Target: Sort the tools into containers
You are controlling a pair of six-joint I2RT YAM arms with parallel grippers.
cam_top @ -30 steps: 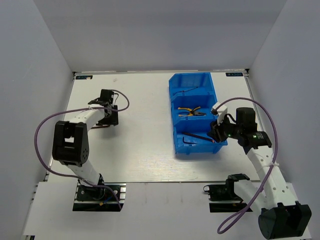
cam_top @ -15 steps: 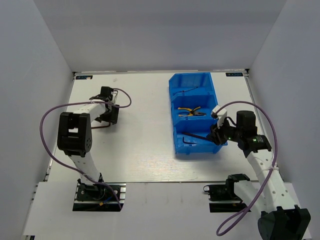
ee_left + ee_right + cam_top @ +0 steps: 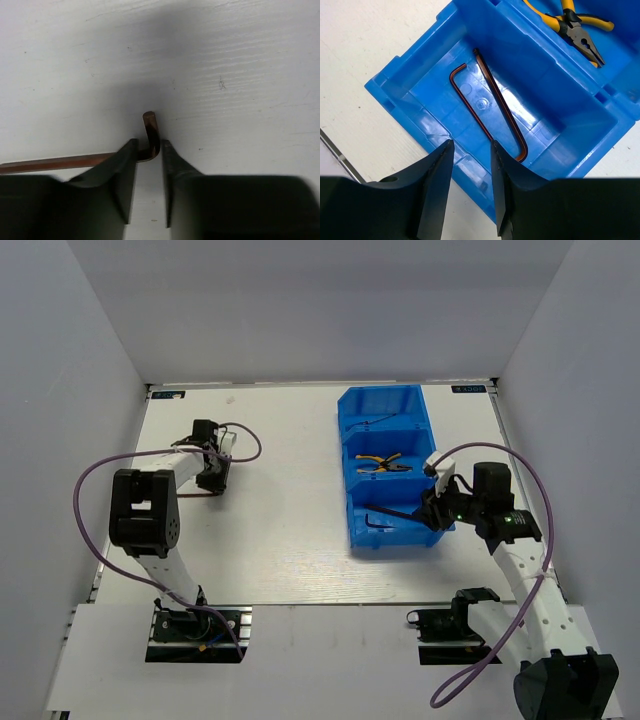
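Note:
With my left gripper on the hex key's bend and its long arm lying crosswise, I next swing the key round, then open and take the long arm [image 3: 82,161].
A brownish L-shaped hex key [image 3: 150,131] lies on the white table [image 3: 280,540] at the left. My left gripper [image 3: 149,144] is down on it, its jaws shut on the key's bend, and the long arm runs off to the left under one finger. In the top view that gripper [image 3: 210,476] hides only the key's bent end. My right gripper [image 3: 471,145] hangs open over the near compartment of the blue bin [image 3: 392,400], where two hex keys [image 3: 495,107] lie. Yellow-handled pliers [image 3: 572,27] rest in the middle compartment. A thin dark tool [image 3: 375,423] lies in the far one.
Purple cables [image 3: 90,485] loop beside both arms. Grey walls close in the table on three sides. A thin grey metal strip shows along the table's near edge in the right wrist view.
My left gripper has shifted slightly to the left, and its jaws have closed round the hex key's bend. The right gripper dropped a little toward the bin, then stayed put.

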